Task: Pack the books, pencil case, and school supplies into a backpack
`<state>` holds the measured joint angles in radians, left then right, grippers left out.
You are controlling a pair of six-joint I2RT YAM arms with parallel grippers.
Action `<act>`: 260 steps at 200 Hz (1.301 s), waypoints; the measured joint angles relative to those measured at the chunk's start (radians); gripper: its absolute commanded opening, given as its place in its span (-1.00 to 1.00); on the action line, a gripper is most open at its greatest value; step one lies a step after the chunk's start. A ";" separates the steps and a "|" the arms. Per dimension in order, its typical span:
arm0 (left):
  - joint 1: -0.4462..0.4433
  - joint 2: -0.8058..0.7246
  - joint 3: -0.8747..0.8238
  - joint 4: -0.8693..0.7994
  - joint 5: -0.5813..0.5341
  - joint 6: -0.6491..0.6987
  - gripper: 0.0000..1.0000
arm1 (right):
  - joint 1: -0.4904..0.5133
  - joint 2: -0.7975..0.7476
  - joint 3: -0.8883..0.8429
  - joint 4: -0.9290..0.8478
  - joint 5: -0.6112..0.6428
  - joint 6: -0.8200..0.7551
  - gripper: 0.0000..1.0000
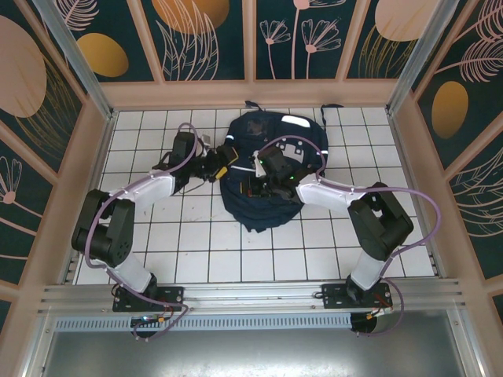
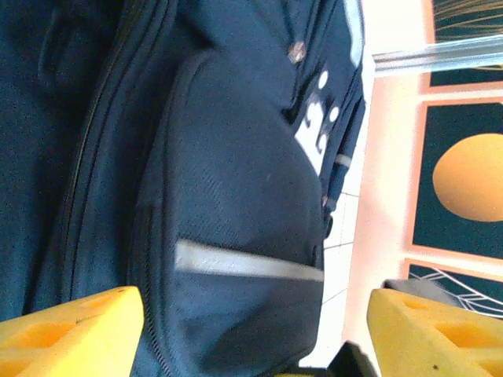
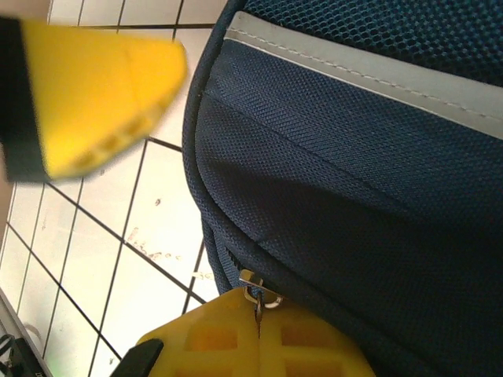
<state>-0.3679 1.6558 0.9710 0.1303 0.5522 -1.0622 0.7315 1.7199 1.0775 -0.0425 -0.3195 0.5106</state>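
My right gripper is holding the zipper pull while the backpack's striped side lies loose, so my left gripper should pinch the backpack's edge (image 2: 168, 204) and pull it to the left.
The navy-blue backpack (image 1: 271, 169) lies in the middle of the white tiled table, with a grey reflective stripe (image 2: 244, 263) across its side pocket. My left gripper (image 1: 222, 162) is at the backpack's left side. Its yellow fingers (image 2: 67, 334) stand open and wide apart on either side of the pocket (image 2: 236, 196), with nothing gripped. My right gripper (image 1: 258, 185) rests on top of the backpack (image 3: 354, 157), shut on the small metal zipper pull (image 3: 258, 297). The books, the pencil case and the school supplies are out of view.
Wooden walls with patterned panels (image 1: 251, 90) close in the table on three sides. An aluminium rail (image 1: 251, 294) runs along the near edge by the arm bases. Bare tiles (image 1: 196, 251) lie in front of the backpack. A blurred yellow finger (image 3: 94, 94) shows beside the backpack.
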 measured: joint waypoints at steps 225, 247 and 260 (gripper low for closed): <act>0.003 0.115 0.043 -0.058 -0.016 0.055 -1.00 | -0.190 -0.239 -0.137 -0.449 0.423 -0.115 -1.00; 0.006 0.094 0.043 -0.075 -0.014 0.080 -1.00 | -0.221 -0.242 -0.127 -0.435 0.405 -0.144 -1.00; 0.014 0.084 0.052 -0.098 -0.026 0.092 -0.67 | -0.213 -0.242 -0.126 -0.423 0.374 -0.145 -1.00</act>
<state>-0.3538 1.7397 1.0233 0.0322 0.5259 -0.9707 0.5182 1.4780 0.9520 -0.4660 0.0544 0.3660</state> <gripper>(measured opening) 0.060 0.050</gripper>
